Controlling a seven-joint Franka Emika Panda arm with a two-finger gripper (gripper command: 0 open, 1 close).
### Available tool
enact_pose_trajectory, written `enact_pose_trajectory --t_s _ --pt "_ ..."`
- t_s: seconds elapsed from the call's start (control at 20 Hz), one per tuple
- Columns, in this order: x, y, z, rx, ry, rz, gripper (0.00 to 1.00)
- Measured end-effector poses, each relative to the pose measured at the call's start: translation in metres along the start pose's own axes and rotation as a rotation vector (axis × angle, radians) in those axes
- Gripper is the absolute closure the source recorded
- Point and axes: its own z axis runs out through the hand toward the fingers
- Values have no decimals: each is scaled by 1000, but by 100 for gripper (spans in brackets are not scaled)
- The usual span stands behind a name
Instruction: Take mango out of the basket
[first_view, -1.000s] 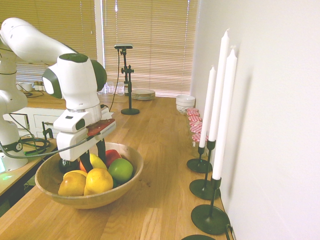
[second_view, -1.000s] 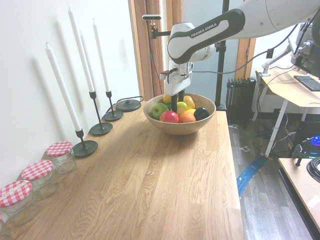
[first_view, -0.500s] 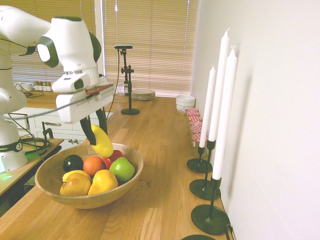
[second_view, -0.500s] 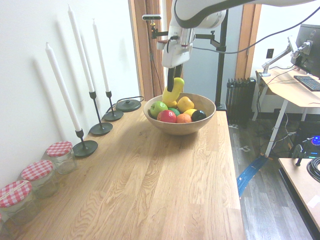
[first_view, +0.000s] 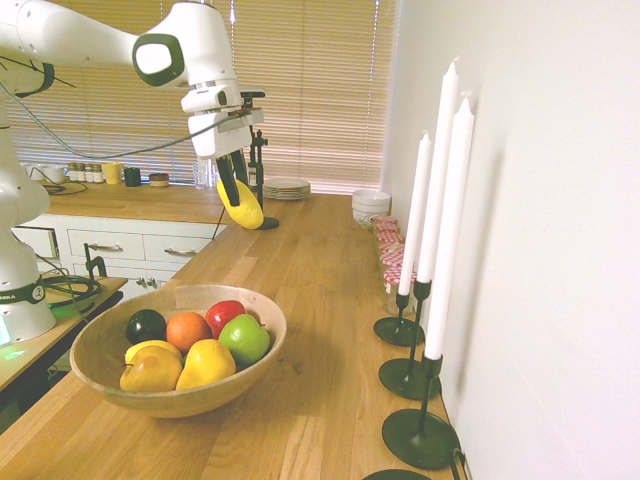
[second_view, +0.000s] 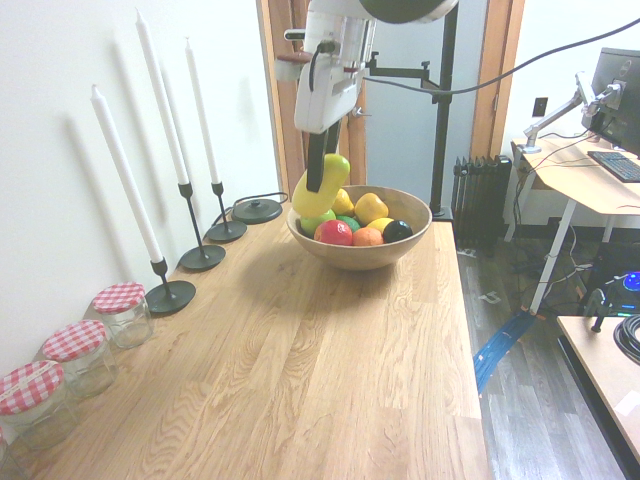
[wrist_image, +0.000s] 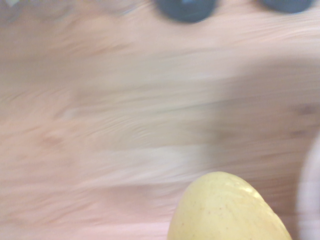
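The robot's gripper should release the mango on the bare wooden table (first_view: 228, 283) just behind the far rim of the basket. The mango now hangs well above the table.
The yellow mango (first_view: 241, 208) hangs in the air, well above the wooden table, with my gripper (first_view: 232, 188) shut on its upper end. From the other side the mango (second_view: 318, 188) shows in front of the far-left rim of the basket, and the gripper (second_view: 320, 172) holds it from above. The mango (wrist_image: 227, 209) also fills the lower right of the blurred wrist view, over bare wood. The wooden basket (first_view: 112, 388) stands on the table, below and nearer the first exterior camera than the gripper. Red, orange, green, yellow and dark fruits lie in the basket (second_view: 400, 243).
Three white candles in black holders (first_view: 419, 438) line the wall, also seen as candle holders (second_view: 170, 296). Glass jars with checked lids (second_view: 121, 310) stand along the wall. White plates (first_view: 286, 187) and a bowl (first_view: 370, 205) sit at the table's far end.
My gripper has risen with the mango out of the basket and moved away from it along the table. The fruits left in the basket have settled.
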Motion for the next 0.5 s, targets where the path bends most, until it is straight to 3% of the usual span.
enact_pose_trajectory --t_s 0.2,0.5 --pt "-38 -10 57 -53 -36 -11 100" --pt "-35 6 137 -125 -84 18 100"
